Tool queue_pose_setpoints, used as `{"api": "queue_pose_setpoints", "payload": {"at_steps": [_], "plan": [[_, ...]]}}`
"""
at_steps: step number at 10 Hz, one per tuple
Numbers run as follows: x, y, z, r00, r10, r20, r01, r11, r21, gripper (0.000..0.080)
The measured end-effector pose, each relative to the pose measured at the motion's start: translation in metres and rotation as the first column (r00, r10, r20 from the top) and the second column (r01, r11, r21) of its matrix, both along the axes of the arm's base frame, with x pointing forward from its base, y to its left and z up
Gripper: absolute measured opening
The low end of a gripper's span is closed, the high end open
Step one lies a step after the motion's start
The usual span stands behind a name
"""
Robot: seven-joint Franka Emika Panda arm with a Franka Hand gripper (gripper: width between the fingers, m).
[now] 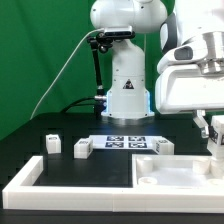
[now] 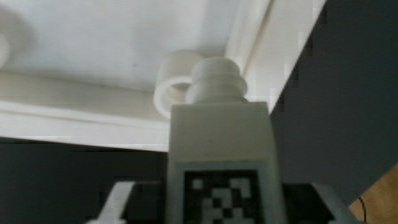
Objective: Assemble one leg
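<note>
Next, I release the white leg upright with my gripper in the round socket (image 1: 204,181) (image 2: 176,84) at the corner of the white tray-shaped piece beneath it.
In the wrist view my gripper (image 2: 221,205) is shut on a white leg (image 2: 219,140) with a black-and-white tag on its face. The leg's narrow threaded tip (image 2: 215,72) points at a round socket (image 2: 175,88) in a corner of the wide white tray-shaped piece (image 2: 107,45). I cannot tell whether tip and socket touch. In the exterior view the gripper (image 1: 214,134) hangs at the right over that piece's near right corner (image 1: 190,160); the held leg is partly cut off by the picture's edge there.
Two loose legs (image 1: 53,142) (image 1: 82,148) stand to the left of the marker board (image 1: 125,143), and another (image 1: 163,147) to its right. The robot base (image 1: 125,90) stands behind. The tray-shaped piece's long front rim (image 1: 40,180) runs along the table front.
</note>
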State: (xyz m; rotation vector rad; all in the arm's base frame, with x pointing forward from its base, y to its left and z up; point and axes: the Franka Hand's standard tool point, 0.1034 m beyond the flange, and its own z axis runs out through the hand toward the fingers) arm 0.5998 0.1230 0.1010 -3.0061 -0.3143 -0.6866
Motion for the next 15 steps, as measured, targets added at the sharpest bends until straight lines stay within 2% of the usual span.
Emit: {"api": "queue_pose_setpoints", "payload": {"at_steps": [2,6,9,13,15], "plan": [[0.013,-0.010,-0.002,1.000,0.021,0.009,-0.021,1.000,-0.018,0.0288],[0.012,-0.010,-0.005,1.000,0.024,0.005,-0.023,1.000,-0.019,0.0288],[0.021,-0.011,-0.015,1.000,0.030,0.005,-0.030,0.999,-0.025,0.0288],[0.021,-0.010,-0.021,0.999,0.032,0.033,-0.031,0.999,-0.026,0.0288],[0.018,-0.010,-0.030,0.999,0.030,0.042,-0.029,0.999,-0.029,0.0288]]}}
